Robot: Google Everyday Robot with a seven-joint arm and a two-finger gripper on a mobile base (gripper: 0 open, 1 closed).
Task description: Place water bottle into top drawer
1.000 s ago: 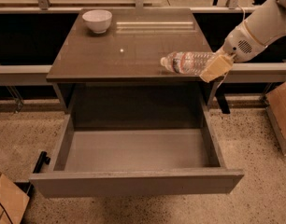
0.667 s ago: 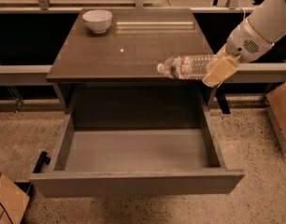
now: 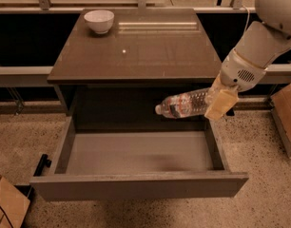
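Next, my gripper lets go of the water bottle on the back middle of the top drawer's grey bottom [image 3: 161, 141].
The water bottle [image 3: 184, 104] is clear and crinkled and lies horizontal in the air, cap pointing left, above the back right of the open top drawer [image 3: 136, 152]. My gripper [image 3: 218, 101] is shut on the bottle's base end, with its tan fingers [image 3: 221, 104] around it. The white arm reaches in from the upper right. The drawer is pulled fully out below the table, and its smooth grey floor holds nothing.
A white bowl [image 3: 99, 20] stands at the back left of the brown table top [image 3: 136, 51]. A cardboard box [image 3: 284, 113] stands on the floor at the right, another [image 3: 5, 203] at the lower left. A metal rail runs behind the table.
The gripper has carried the bottle off the table's front edge, forward and down, to hover over the drawer's back right part.
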